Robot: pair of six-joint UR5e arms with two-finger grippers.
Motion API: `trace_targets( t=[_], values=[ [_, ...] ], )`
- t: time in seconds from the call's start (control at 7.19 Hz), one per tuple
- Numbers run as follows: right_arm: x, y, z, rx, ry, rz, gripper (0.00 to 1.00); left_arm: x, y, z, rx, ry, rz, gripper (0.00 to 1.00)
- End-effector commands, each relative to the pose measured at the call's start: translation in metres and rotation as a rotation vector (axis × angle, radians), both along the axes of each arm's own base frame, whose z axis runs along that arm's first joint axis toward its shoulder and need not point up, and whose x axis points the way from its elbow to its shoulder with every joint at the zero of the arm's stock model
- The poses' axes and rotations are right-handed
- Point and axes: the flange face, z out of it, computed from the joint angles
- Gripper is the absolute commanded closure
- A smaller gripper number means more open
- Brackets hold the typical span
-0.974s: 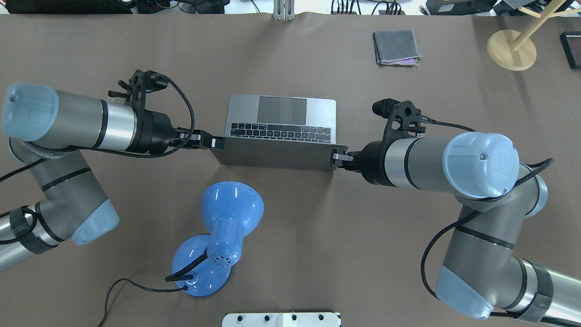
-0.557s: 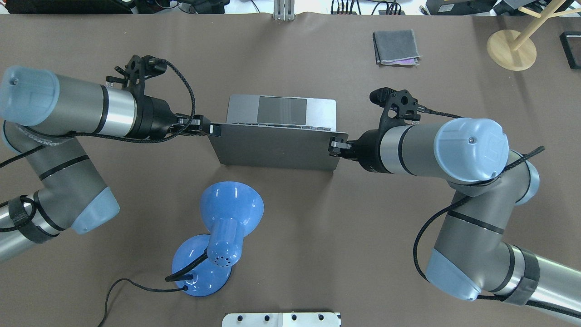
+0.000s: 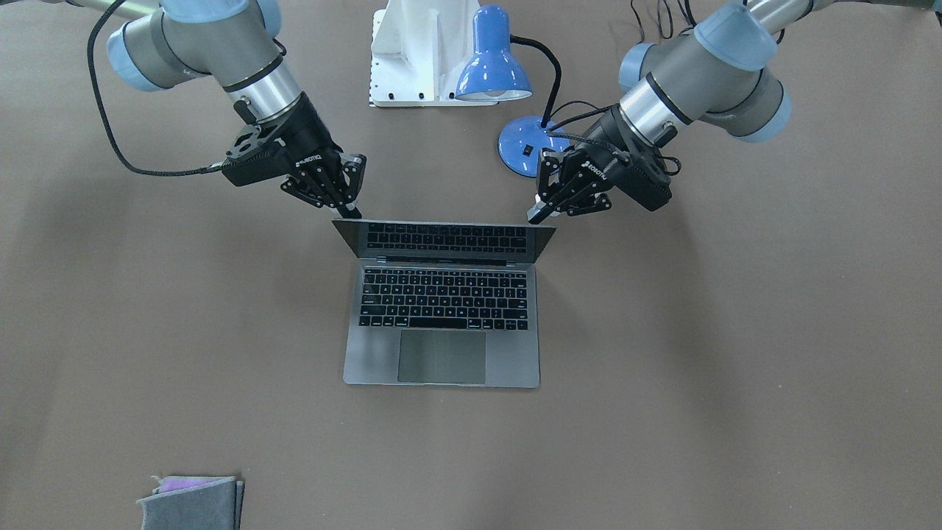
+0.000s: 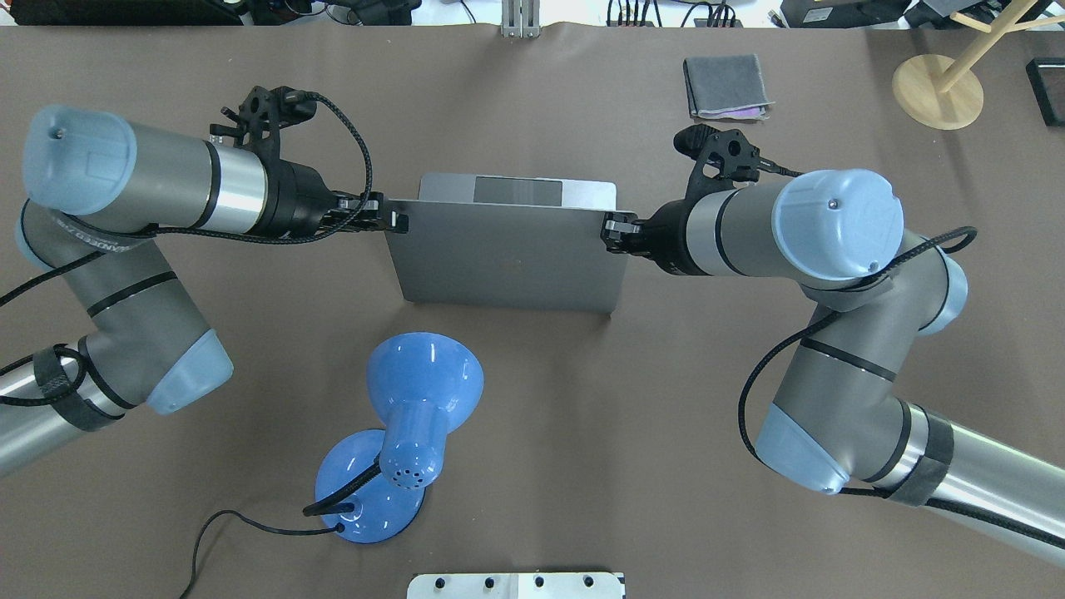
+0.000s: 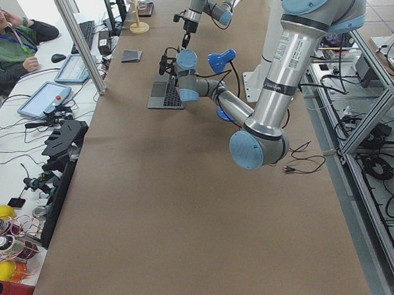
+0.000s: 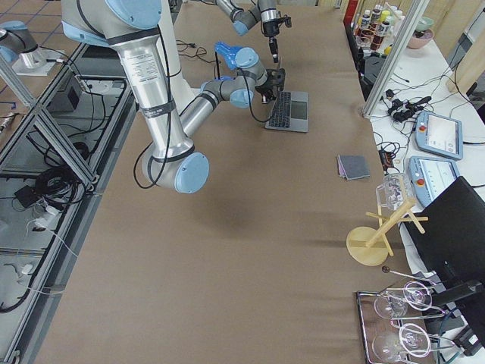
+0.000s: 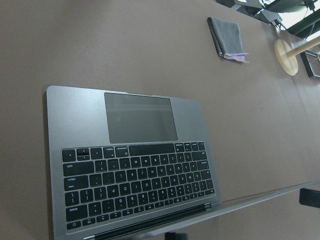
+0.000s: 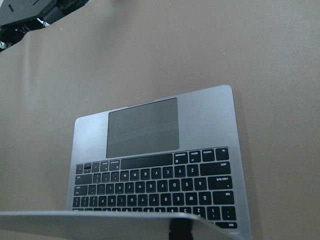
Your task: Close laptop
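Next, I release the laptop's lid from my right gripper once it lies flat over the black keys and the trackpad (image 3: 442, 323) (image 8: 144, 161).
The space-grey laptop (image 4: 507, 266) sits mid-table, its lid tipped well forward over the black keys. Overhead, only a strip of the trackpad shows past the lid. In the front view the laptop (image 3: 441, 309) is still partly open, and the black screen mirrors the keyboard. My left gripper (image 4: 398, 221) is shut, its tip against the lid's top corner on my left; it also shows in the front view (image 3: 536, 215). My right gripper (image 4: 610, 226) is shut at the other top corner, also seen in the front view (image 3: 352, 210). Both wrist views show the keyboard under the lid's edge (image 7: 135, 150) (image 8: 160, 150).
A blue desk lamp (image 4: 416, 399) stands just behind the laptop's hinge, on my side, with its cord trailing left. A folded grey cloth (image 4: 725, 86) lies at the far right. A wooden stand (image 4: 938, 90) is in the far right corner. My white base (image 4: 516, 585) is at the near edge.
Both grippers have moved away from me along with the lid's top corners. The lid has tipped further forward, so the keys are now hidden in the overhead view.
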Motion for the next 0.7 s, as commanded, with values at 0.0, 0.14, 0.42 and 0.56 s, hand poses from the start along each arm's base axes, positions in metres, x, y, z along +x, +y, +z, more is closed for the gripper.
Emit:
trace_targets(
  t=[0.0,0.14,0.42,0.56],
  values=[
    [-0.003,-0.019,0.008,-0.013,0.022,0.012,1.0,0.008,-0.013,0.004,-0.011,-0.016,-0.026,1.0],
    [-0.008,-0.027,0.01,-0.021,0.032,0.017,1.0,0.011,-0.02,0.001,-0.019,-0.026,-0.037,1.0],
    [-0.031,-0.047,0.018,-0.043,0.064,0.021,1.0,0.019,-0.034,-0.011,-0.055,-0.08,-0.081,1.0],
    [-0.037,-0.052,0.027,-0.043,0.087,0.015,1.0,0.032,-0.048,-0.003,-0.071,-0.11,-0.111,1.0]
  ],
)
